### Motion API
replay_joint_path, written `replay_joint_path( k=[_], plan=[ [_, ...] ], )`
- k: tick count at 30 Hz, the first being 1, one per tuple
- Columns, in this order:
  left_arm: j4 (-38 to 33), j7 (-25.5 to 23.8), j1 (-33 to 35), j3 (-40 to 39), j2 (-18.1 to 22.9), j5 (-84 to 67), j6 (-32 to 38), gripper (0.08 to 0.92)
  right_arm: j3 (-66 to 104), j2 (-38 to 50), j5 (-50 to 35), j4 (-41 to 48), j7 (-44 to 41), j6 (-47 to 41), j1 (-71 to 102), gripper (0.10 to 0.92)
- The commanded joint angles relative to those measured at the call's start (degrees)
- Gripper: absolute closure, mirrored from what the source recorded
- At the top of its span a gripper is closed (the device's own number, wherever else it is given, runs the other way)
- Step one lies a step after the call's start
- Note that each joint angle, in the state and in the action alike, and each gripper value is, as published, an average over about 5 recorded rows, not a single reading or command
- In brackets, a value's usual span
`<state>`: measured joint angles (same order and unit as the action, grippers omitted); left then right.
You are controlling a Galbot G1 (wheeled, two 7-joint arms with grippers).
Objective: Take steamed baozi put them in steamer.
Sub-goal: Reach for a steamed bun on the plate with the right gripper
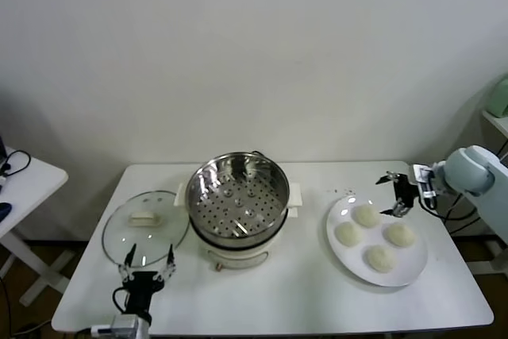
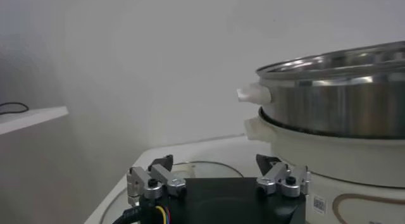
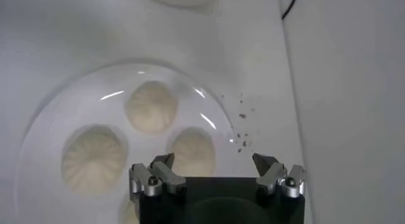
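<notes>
I should close my right gripper on the sides of the baozi (image 1: 367,215) (image 3: 193,153) closest to the dark crumbs, by the far edge of the white plate.
Several cream-white steamed baozi (image 1: 365,214) lie on a white plate (image 1: 413,260) at the table's right. In the right wrist view four of them show, the nearest baozi (image 3: 193,149) just ahead of my right gripper (image 3: 214,161). That right gripper (image 1: 397,194) hovers open and empty over the plate's far edge. The shiny steamer (image 1: 238,196) stands in the middle of the table, its perforated tray bare. Near the front left edge my left gripper (image 1: 149,258) is open and empty, beside the steamer (image 2: 342,99).
A round glass lid (image 1: 145,228) lies flat left of the steamer, just beyond the left gripper (image 2: 214,162). Dark crumbs (image 3: 243,127) dot the table by the plate (image 3: 63,111). A small white side table (image 1: 24,180) stands off to the left.
</notes>
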<state>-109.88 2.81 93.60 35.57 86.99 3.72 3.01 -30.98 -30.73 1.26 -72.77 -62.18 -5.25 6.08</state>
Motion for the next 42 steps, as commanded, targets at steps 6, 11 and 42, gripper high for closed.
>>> replay_joint_path(
  k=[6, 11, 42],
  plan=[
    [-0.04, -0.51, -0.14, 1.46, -0.31, -0.23, -0.24, 0.177, -18.42, -7.4, -0.83, 11.02, -3.64, 2.1, -12.43, 0.203],
    [0.32, -0.58, -0.26, 2.01, -0.33, -0.23, -0.27, 0.177, -18.91, -10.15, 0.9, 13.07, -3.4, 2.06, -11.91, 0.203],
    [1.6, -0.88, -0.74, 3.73, -0.47, -0.06, -0.15, 0.177, -13.41, -15.57, 7.99, 19.1, -1.52, 0.34, -6.53, 0.203]
  ],
)
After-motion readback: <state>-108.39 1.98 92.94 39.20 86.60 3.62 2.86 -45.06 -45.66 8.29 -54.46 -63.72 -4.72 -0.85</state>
